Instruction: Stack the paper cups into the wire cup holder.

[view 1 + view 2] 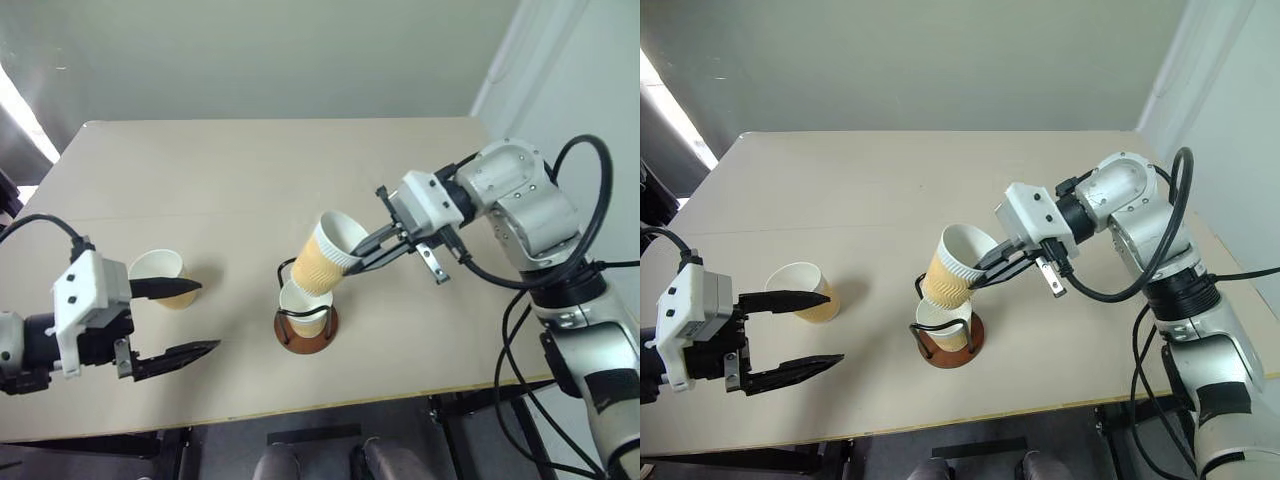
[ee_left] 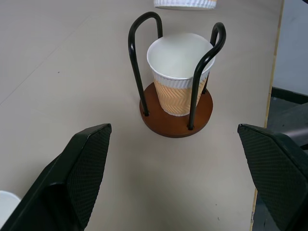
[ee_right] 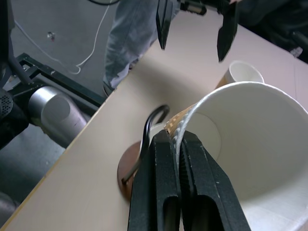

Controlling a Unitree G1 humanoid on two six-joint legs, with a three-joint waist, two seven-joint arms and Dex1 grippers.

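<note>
The robot's right gripper will release the tilted paper cup inside the upright cup in the wire cup holder (image 1: pixel 306 297) (image 3: pixel 162 133).
One paper cup (image 1: pixel 305 306) stands upright inside the wire cup holder (image 1: pixel 306 338) near the table's front edge. Just above it hangs a second paper cup (image 1: pixel 330 255), tilted with its mouth toward the right, and my right gripper (image 1: pixel 357 254) is shut on its rim (image 3: pixel 185 126). A third paper cup (image 1: pixel 160 273) stands on the table to the left. My left gripper (image 1: pixel 206 316) is open just in front of that cup, pointing toward the holder (image 2: pixel 175 122) with nothing between its fingers (image 2: pixel 82 173).
The tan table (image 1: pixel 250 180) stretches back to a grey wall. Its front edge (image 1: pixel 400 395) runs close to the holder. A white wall stands at the right.
</note>
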